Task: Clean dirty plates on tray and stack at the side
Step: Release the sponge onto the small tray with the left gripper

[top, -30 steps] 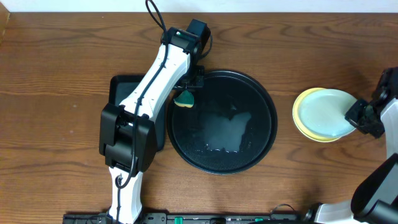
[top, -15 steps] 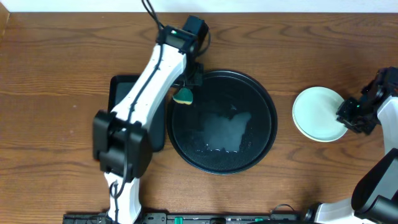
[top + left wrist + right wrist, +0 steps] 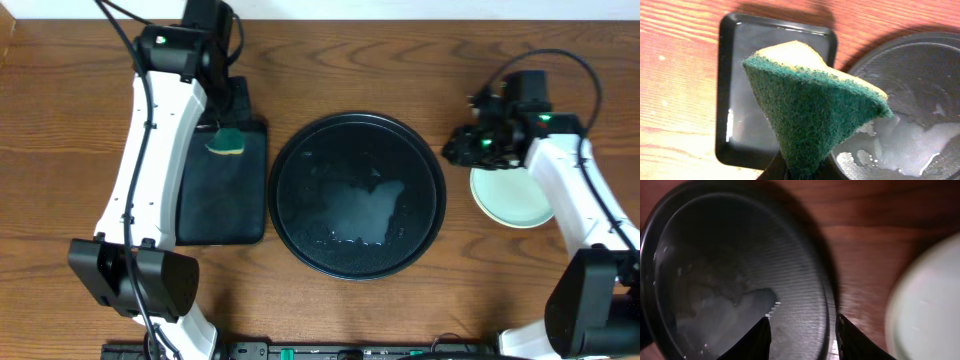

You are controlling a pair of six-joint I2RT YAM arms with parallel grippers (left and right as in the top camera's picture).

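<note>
My left gripper needs to release the green-and-yellow sponge a little past the middle of the rectangular black tray (image 3: 230,171) (image 3: 781,83), toward the tray's far end.
The round black tray (image 3: 357,195) lies mid-table, wet with foam and holding no plates; it also shows in the right wrist view (image 3: 740,270) and the left wrist view (image 3: 920,95). The plates (image 3: 512,190) sit stacked on the wood to its right, a pale mint-blue one on top; the pile's edge shows in the right wrist view (image 3: 927,305). My left gripper (image 3: 226,138) is shut on a green-and-yellow sponge (image 3: 815,105), over the rectangular tray's far end. My right gripper (image 3: 458,150) is open and empty, between the round tray's right rim and the stack.
A smaller rectangular black tray (image 3: 222,195) lies left of the round tray, wet inside, also in the left wrist view (image 3: 750,85). Bare wood table surrounds both. Cables run along the near edge at the arms' bases.
My left arm carried the sponge left, from the round tray's far-left rim to over the rectangular tray. My right gripper left the plate stack and moved up-left toward the round tray.
</note>
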